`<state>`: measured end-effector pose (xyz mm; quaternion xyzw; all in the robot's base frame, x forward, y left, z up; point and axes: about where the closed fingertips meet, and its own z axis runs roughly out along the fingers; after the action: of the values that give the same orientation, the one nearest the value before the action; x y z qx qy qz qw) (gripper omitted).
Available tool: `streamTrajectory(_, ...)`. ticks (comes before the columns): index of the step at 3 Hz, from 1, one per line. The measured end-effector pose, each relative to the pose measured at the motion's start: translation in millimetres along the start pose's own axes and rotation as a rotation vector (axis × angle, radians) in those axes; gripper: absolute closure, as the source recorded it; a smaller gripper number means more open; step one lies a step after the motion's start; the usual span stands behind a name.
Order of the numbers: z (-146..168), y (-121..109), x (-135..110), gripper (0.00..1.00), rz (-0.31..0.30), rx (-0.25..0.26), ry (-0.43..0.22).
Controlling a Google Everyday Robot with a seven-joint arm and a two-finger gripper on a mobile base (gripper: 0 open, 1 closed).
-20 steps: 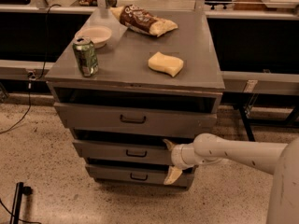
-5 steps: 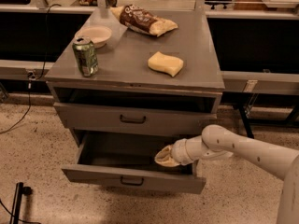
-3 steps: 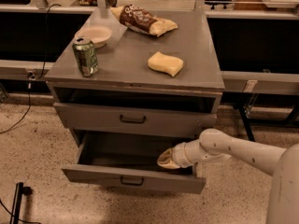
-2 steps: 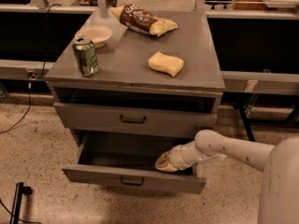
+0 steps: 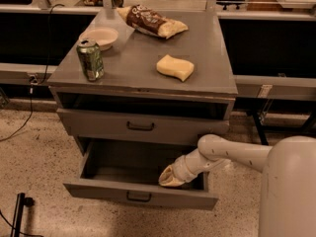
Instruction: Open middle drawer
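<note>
I should next pull the middle drawer farther out of the cabinet with my gripper, at the inner side of the drawer's front; it's too early to let go, as the drawer is only partly open.
The middle drawer (image 5: 98,188) is a wide, shallow grey drawer with a small dark bar handle (image 5: 138,197) at the centre of its low front. It stands pulled far out of the grey cabinet (image 5: 212,78), and its inside (image 5: 123,162) looks bare. My gripper (image 5: 169,178) is inside the drawer at its right front corner, just behind the front panel. My white arm (image 5: 232,154) reaches in from the right. The taller top drawer (image 5: 98,123) above is shut. The lowest drawer is hidden under the open one.
On the cabinet top stand a green can (image 5: 90,59), a white bowl (image 5: 101,36), a brown snack bag (image 5: 152,22) and a yellow sponge (image 5: 175,66). A cable (image 5: 24,117) runs over the speckled floor at left. A dark stand (image 5: 19,212) is at bottom left.
The middle drawer, shut in the earliest frame, now stands pulled out. Over the last second my gripper has shifted slightly left and down inside the drawer; the drawer has come out slightly farther.
</note>
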<state>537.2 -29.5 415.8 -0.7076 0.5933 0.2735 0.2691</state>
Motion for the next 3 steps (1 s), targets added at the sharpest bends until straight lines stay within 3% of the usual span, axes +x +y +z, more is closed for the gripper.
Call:
streamTrajectory(1,9,25,-16,1.00,0.003,-0.067,-0.027)
streamTrajectory(2,14,51,-29,1.00,0.025,-0.091,-0.051)
streamTrajectory(3,15,75,-40,1.00,0.064,-0.082,-0.056)
